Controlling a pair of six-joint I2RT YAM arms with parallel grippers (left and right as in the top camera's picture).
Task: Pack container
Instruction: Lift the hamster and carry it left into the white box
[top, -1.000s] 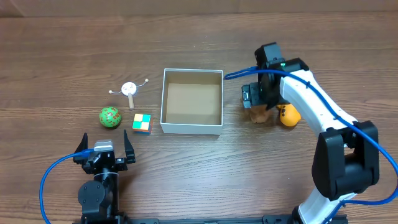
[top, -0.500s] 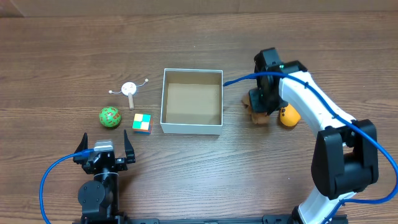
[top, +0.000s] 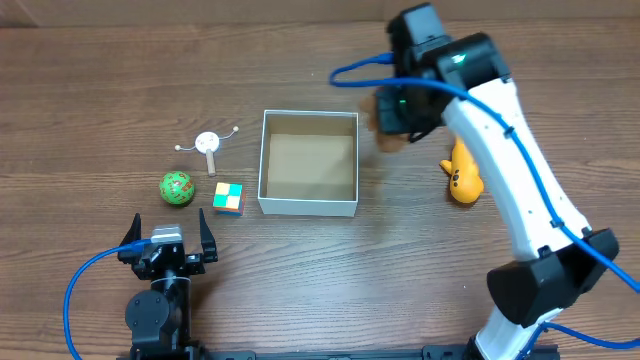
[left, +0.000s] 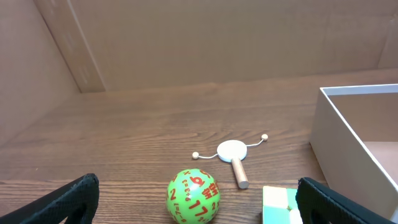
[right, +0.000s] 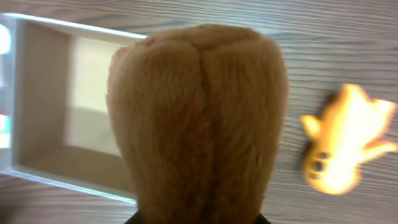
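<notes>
I will use my right gripper to let go of the brown plush toy in the container (top: 334, 182) (right: 112, 143), near the container's side facing the yellow toy animal. The plush toy now hangs just off the box's corner.
The container (top: 308, 206), a white-walled square box with a brown floor, stands mid-table with nothing in it. My right gripper (top: 396, 112) hangs above the table just off the box's far right corner, shut on a brown plush toy (top: 386, 136). In the right wrist view the plush toy (right: 199, 118) fills the middle and hides the fingers, with the container (right: 38, 93) to its left. My left gripper (top: 168, 250) rests near the front left edge, open and holding nothing. Its dark fingertips (left: 65, 200) frame a green number ball (left: 193, 196).
A yellow toy animal (top: 462, 174) lies on the table right of the box. Left of the box sit the green ball (top: 177, 188), a multicoloured cube (top: 228, 198) and a small white disc on a wooden peg (top: 208, 143).
My right gripper shut on the brown plush toy beside the yellow toy, lifted it and carried it up and left toward the box. The left arm has not moved.
</notes>
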